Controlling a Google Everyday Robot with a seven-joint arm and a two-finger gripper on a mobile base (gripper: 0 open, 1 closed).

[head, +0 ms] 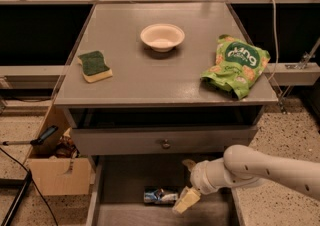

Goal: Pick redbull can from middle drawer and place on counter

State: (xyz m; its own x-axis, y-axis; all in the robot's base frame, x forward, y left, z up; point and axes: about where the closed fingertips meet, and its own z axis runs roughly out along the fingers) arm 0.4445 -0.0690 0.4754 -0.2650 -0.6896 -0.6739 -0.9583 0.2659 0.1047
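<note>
Next, I close my gripper on the redbull can's end [173, 197] that is beside its open fingers, leaving the can's far end sticking out.
The redbull can [160, 196] lies on its side on the floor of the pulled-out middle drawer [122, 180], near the drawer's centre. My gripper [186, 182] reaches in from the right, just right of the can, low inside the drawer. Its fingers are open; one pale fingertip [185, 201] sits close beside the can's right end without closing on it. The counter [150, 77] is the grey cabinet top above.
On the counter are a green-and-yellow sponge [95, 66] at left, a white bowl [162, 36] at the back centre and a green snack bag [236, 65] at right. The closed top drawer front with a knob [165, 144] overhangs the open drawer. A cardboard box [55, 165] stands on the floor at left.
</note>
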